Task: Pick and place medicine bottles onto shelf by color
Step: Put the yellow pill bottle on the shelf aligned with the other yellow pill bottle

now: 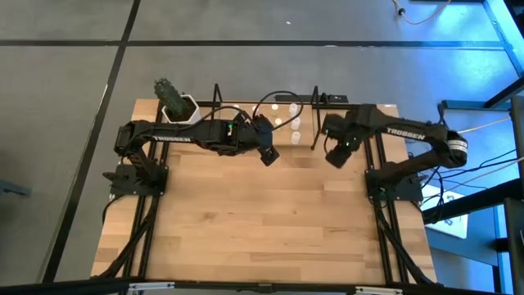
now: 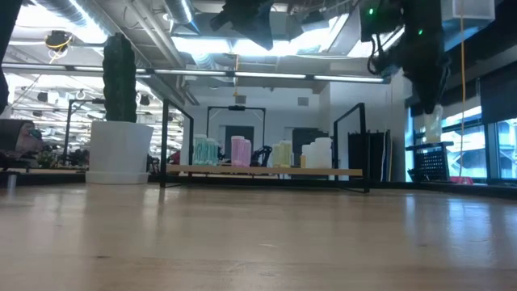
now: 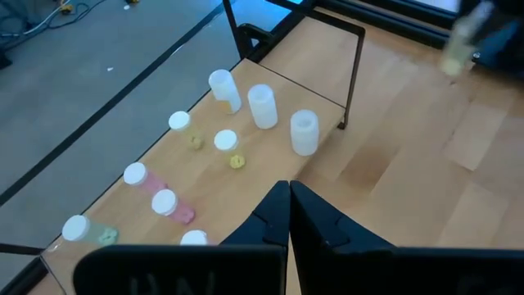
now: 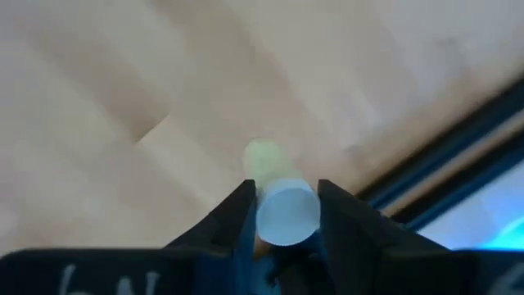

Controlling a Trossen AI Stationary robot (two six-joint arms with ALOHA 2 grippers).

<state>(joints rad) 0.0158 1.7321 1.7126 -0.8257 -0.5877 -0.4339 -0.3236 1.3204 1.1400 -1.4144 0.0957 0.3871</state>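
The robot's right gripper should release the pale yellowish bottle on the bare tabletop (image 1: 317, 202) in front of the white-bottle end of the shelf.
The wire shelf (image 1: 266, 98) stands at the table's far edge. On its wooden floor (image 2: 266, 170) the medicine bottles stand grouped: green (image 2: 206, 151), pink (image 2: 241, 151), yellow (image 2: 283, 153) and white (image 2: 319, 152). My left gripper (image 1: 268, 154) is shut and empty, in the air just in front of the shelf. Its wrist view (image 3: 288, 215) looks down on the bottles (image 3: 262, 106). My right gripper (image 1: 336, 156) hangs in the air near the shelf's right end, shut on a pale yellowish bottle (image 2: 432, 123). My right gripper pinches the pale yellowish bottle between its two fingers (image 4: 237, 217), on the sides near its round white end (image 4: 286, 215). The fingers point down and lie along the bottle. Its yellowish end (image 4: 264, 156) sticks out past the fingertips. It hangs clear of the table.
A white pot with a cactus (image 1: 178, 106) stands at the far left corner beside the shelf; it also shows in the low view (image 2: 119, 149). Black rails (image 1: 385, 221) run along both table sides. The wooden tabletop (image 1: 262, 221) lies bare in front of the shelf.
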